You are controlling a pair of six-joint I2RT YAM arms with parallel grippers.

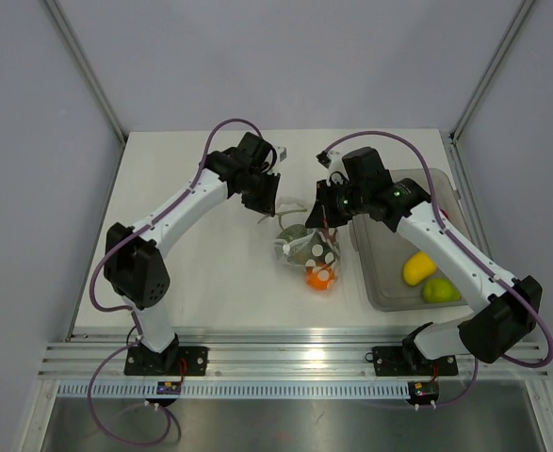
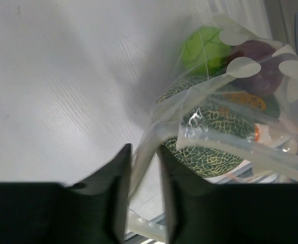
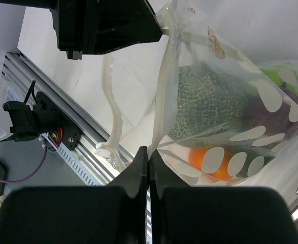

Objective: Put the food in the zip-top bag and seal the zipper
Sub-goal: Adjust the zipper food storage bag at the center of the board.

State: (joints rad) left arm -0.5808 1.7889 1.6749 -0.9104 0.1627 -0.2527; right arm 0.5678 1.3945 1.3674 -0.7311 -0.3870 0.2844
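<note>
I can see the zipper's white end hanging loose away from both grippers, so next I take that end with my right gripper and the bag's rim (image 3: 117, 118) beside it with my left gripper before sealing.
The zip-top bag (image 1: 302, 247) hangs between my two grippers over the table. It holds the netted green melon (image 2: 214, 137), a dark red plum (image 2: 263, 66), a green round (image 2: 204, 46) and the orange (image 1: 318, 276). My left gripper (image 1: 263, 195) pinches one end of the zipper strip (image 2: 240, 147) between its fingers (image 2: 119, 188). My right gripper (image 1: 324, 213) is shut on the rim at the other end. In the right wrist view the bag (image 3: 230, 127) shows the melon (image 3: 204, 101), the orange (image 3: 195, 158) and the zipper (image 3: 166, 86) rising from my shut right gripper (image 3: 149, 150).
A grey translucent tub (image 1: 389, 282) stands at the right, under my right arm, with a yellow fruit (image 1: 417, 267) and a green fruit (image 1: 439, 290) in it. The aluminium rail (image 1: 295, 358) runs along the near edge.
</note>
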